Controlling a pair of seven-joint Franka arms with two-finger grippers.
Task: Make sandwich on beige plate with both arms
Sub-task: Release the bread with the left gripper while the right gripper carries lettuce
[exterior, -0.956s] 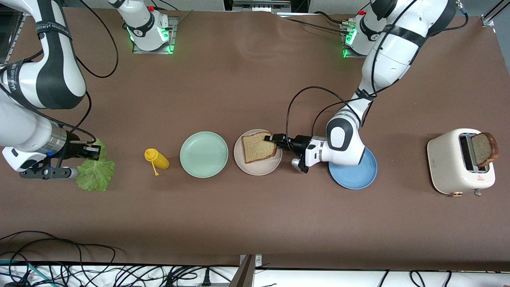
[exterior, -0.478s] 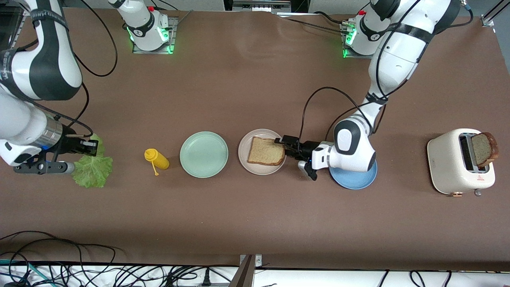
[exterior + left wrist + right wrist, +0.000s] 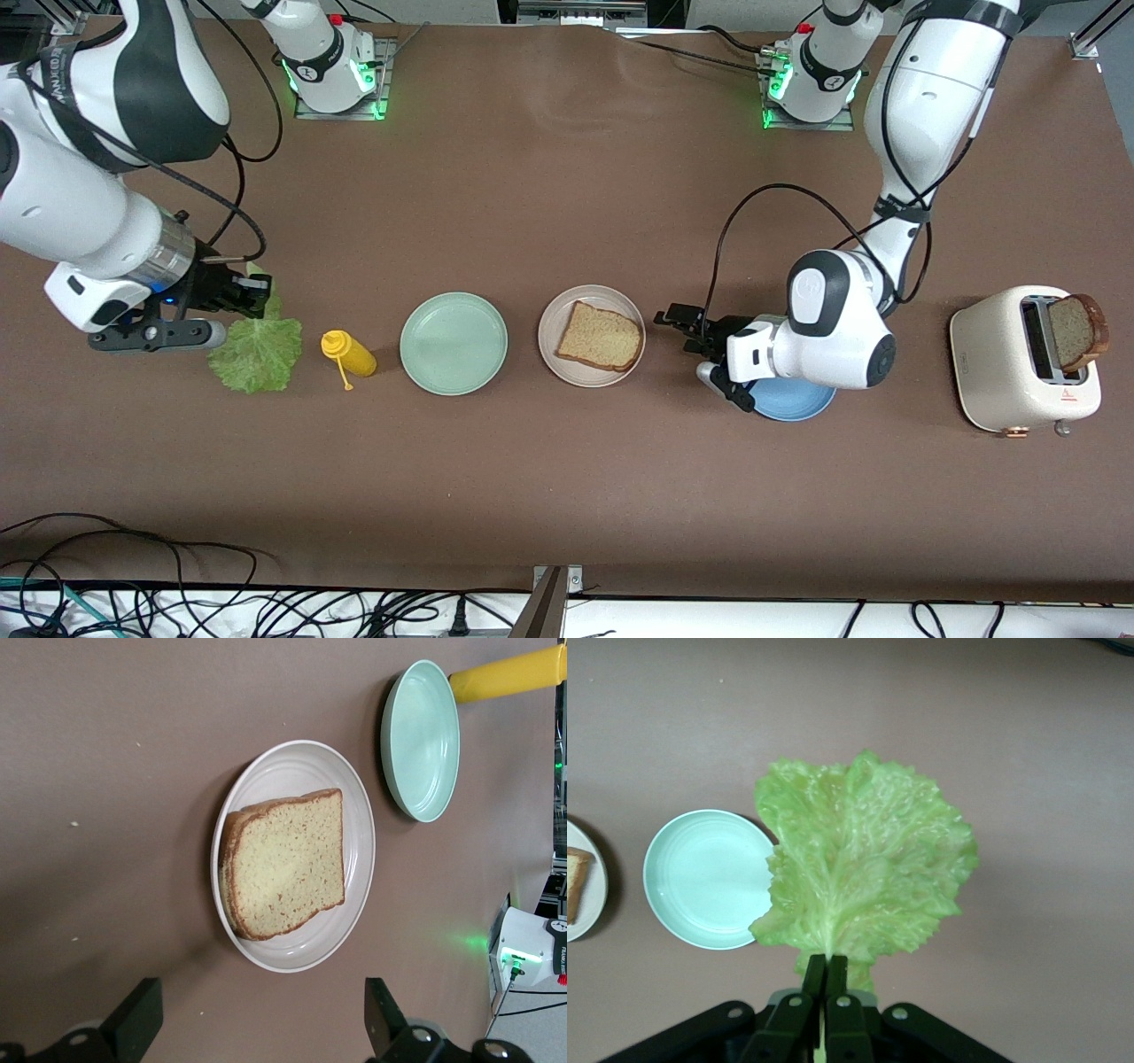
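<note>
I should use my right gripper to let go of the lettuce leaf over the bread slice's edge point(image 3: 601, 363) nearest the cables, on the beige plate.
One slice of brown bread point(image 3: 601, 337) lies on the beige plate point(image 3: 554, 359) at the middle of the table; both show in the left wrist view, bread point(image 3: 283, 864) on plate point(image 3: 354, 797). My left gripper point(image 3: 680, 326) is open and empty, low between the beige plate and the blue plate point(image 3: 793, 403). My right gripper point(image 3: 259, 297) is shut on a ruffled green lettuce leaf point(image 3: 257, 353), held up over the table beside the yellow bottle point(image 3: 350, 353). In the right wrist view the leaf point(image 3: 864, 868) hangs from the shut fingers point(image 3: 826, 979). A second slice point(image 3: 1076, 330) stands in the toaster.
A mint-green plate point(image 3: 453, 343) lies between the bottle and the beige plate. A cream toaster point(image 3: 1019, 359) stands toward the left arm's end of the table. Cables lie along the table edge nearest the front camera.
My left gripper let go of the bread, which now lies flat on the beige plate, and drew back toward the blue plate. My right gripper carried the lettuce toward the yellow bottle.
</note>
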